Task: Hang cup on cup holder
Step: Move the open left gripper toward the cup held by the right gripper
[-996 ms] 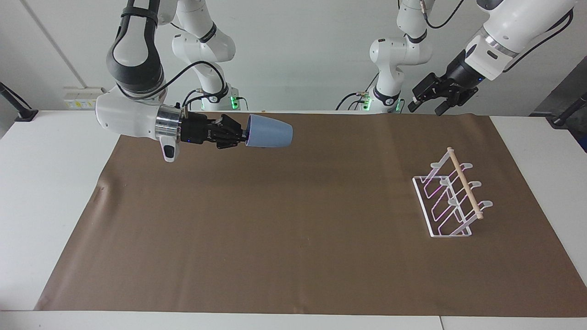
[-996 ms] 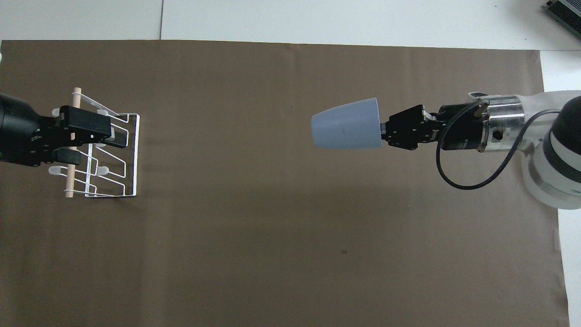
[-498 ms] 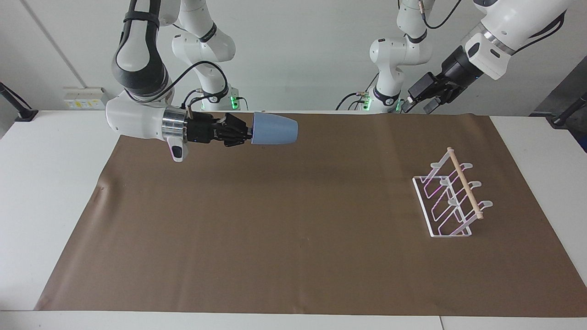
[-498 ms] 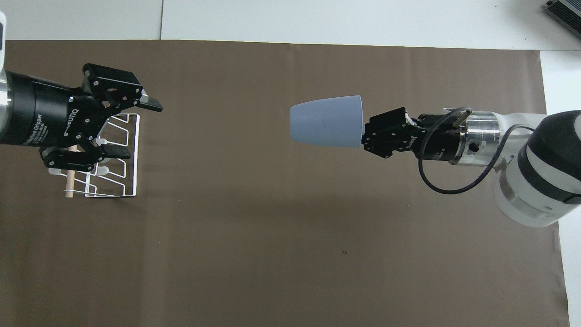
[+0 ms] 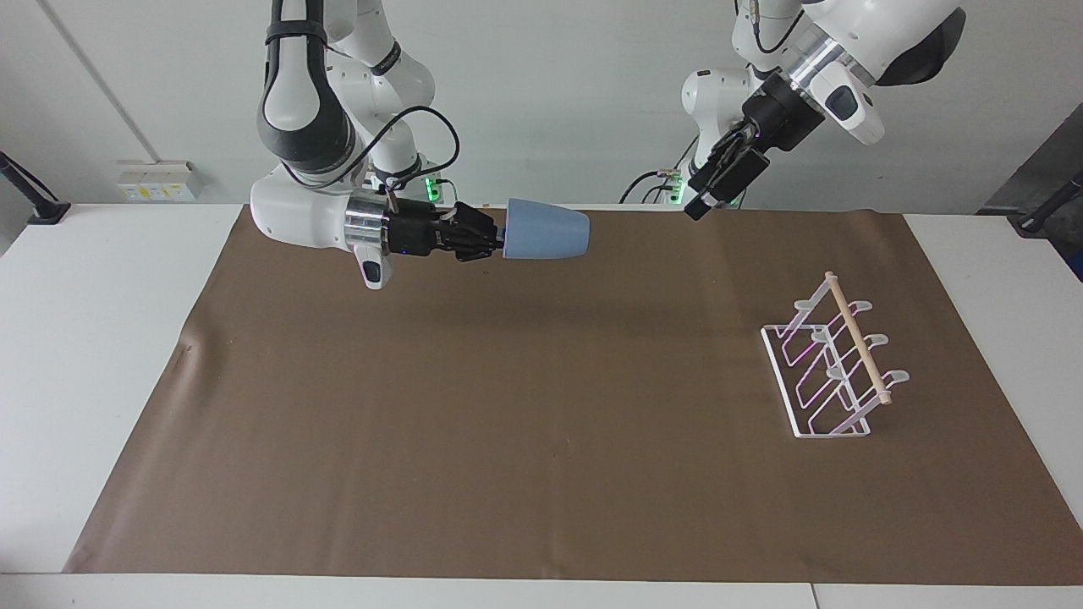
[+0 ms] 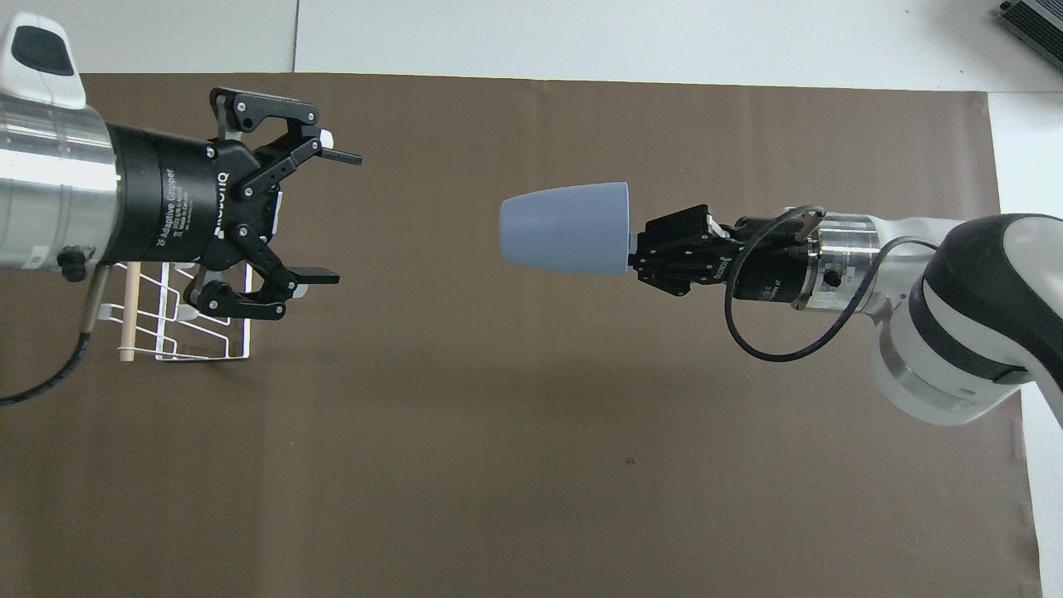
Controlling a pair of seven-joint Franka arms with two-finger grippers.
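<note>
I should next close my left gripper around the narrow bottom end (image 6: 524,229) of the light-blue cup, opposite the cup's rim my right gripper holds.
The light-blue cup (image 5: 546,234) lies on its side in the air over the brown mat, on the part nearer to the robots. Its wide rim faces my right gripper (image 5: 499,238), which is shut on that rim. The cup also shows in the overhead view (image 6: 565,228), with my right gripper (image 6: 635,253) beside it. The white wire cup holder (image 5: 833,359) with its wooden dowel stands on the mat toward the left arm's end. My left gripper (image 5: 706,194) is raised, open and empty. In the overhead view my left gripper (image 6: 340,218) partly covers the cup holder (image 6: 247,324) and points at the cup.
A brown mat (image 5: 508,423) covers most of the white table (image 5: 85,338). Nothing else stands on it.
My right gripper has carried the cup toward the left arm's end. My left gripper has swung from over the holder toward the middle of the table, still open.
</note>
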